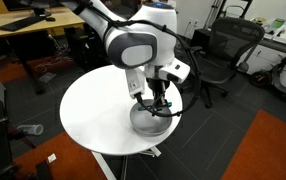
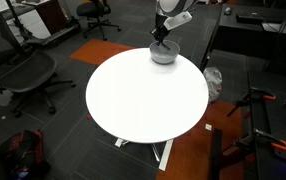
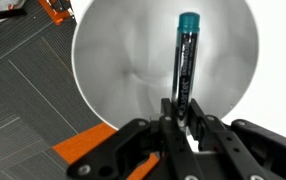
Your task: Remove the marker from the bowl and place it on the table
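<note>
The robot's gripper will set the marker down on the bare white table a short way (image 1: 104, 115) beside the silver bowl. The marker is now held over the bowl.
In the wrist view the marker (image 3: 184, 60), dark with a teal cap, stands between the fingertips of my gripper (image 3: 182, 108), which is shut on its lower end. Behind it is the shiny silver bowl (image 3: 123, 60). In both exterior views the gripper (image 1: 157, 101) (image 2: 161, 36) hangs straight over the bowl (image 1: 149, 121) (image 2: 163, 54), which sits near the edge of the round white table (image 1: 93, 115) (image 2: 143, 95). The marker is small but can be made out in the first of them; in the second it is too small to make out clearly.
Black office chairs (image 1: 218, 50) (image 2: 18, 70) stand around the table. Wooden desks (image 1: 28, 25) are behind. An orange carpet patch (image 1: 263, 150) lies on the floor. Orange-handled clamps sit on a black bench at the right of the second exterior view.
</note>
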